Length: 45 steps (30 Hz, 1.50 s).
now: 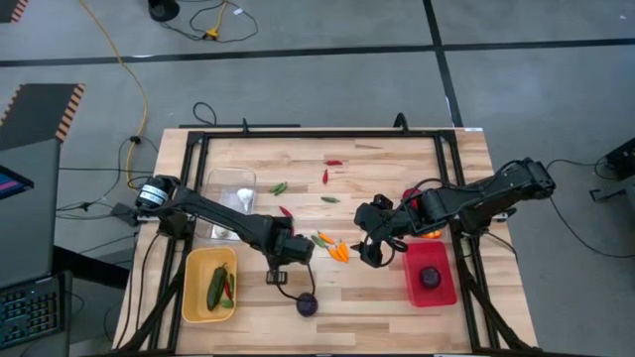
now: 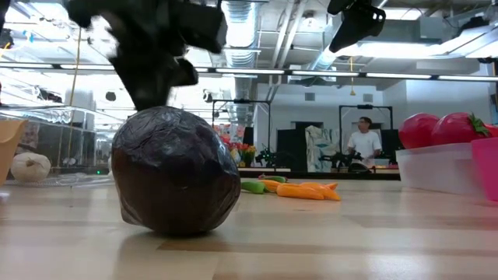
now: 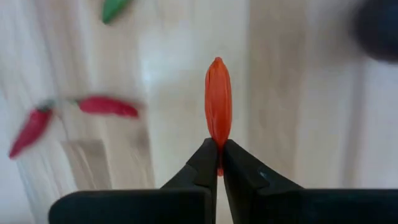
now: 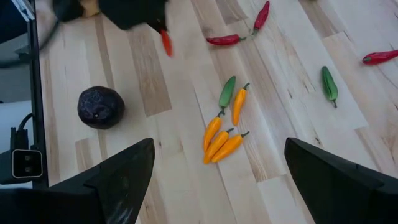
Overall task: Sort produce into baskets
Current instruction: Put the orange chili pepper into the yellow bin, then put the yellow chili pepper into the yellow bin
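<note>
My left gripper should drop the red-orange chilli in the yellow basket's far end (image 1: pixel 230 260), beside the big green chilli's stem.
My left gripper (image 3: pixel 218 149) hangs over the table's middle (image 1: pixel 286 248), shut on a thin red-orange chilli (image 3: pixel 218 99). My right gripper (image 4: pixel 217 180) waits open to the right of it (image 1: pixel 372 243), above a cluster of orange chillies (image 4: pixel 221 140) and a green one (image 4: pixel 227 91) that lie flat on the wood. A dark purple round (image 1: pixel 307 304) rests on the table near the front edge. The yellow basket (image 1: pixel 193 297) holds green and red chillies. White garlic lies in the clear basket (image 1: pixel 230 183). Another dark round sits in the red basket (image 1: pixel 446 288). My left gripper pinches the chilli's one end (image 3: pixel 217 142) between its two fingertips. The fingers point down from above, in line with the chilli. The chilli (image 4: pixel 165 42) hangs below them, lifted clear of the table.
Loose red chillies (image 4: pixel 227 40) (image 4: pixel 379 57) and a green one (image 4: pixel 329 84) lie scattered over the far half of the table. A black frame (image 1: pixel 327 135) runs around the wooden top. Red tomatoes (image 2: pixel 420 128) sit in a bin at the right.
</note>
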Each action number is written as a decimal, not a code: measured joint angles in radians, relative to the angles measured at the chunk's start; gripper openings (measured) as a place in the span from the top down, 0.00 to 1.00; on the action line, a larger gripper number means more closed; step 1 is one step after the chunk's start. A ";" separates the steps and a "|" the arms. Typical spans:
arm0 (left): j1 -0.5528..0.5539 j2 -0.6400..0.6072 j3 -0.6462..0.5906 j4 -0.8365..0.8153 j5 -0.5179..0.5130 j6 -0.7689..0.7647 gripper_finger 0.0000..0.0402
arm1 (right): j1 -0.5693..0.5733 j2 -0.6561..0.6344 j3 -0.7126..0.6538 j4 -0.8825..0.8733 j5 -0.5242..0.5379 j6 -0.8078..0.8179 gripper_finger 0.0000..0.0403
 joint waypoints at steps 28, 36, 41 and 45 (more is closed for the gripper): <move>-0.429 -0.004 0.012 -0.571 0.150 -0.363 0.96 | 0.000 0.000 0.000 -0.001 0.000 0.000 0.04; -0.452 -0.004 -0.048 -0.572 0.143 -0.496 0.80 | 0.000 0.000 0.000 0.003 0.000 0.000 0.04; -0.452 -0.004 -0.049 -0.569 0.138 -0.441 0.71 | 0.003 0.000 0.000 0.033 0.000 0.000 0.04; -0.456 -0.006 -0.049 -0.570 0.071 -0.434 0.71 | 0.008 0.000 0.000 0.071 0.000 0.005 0.04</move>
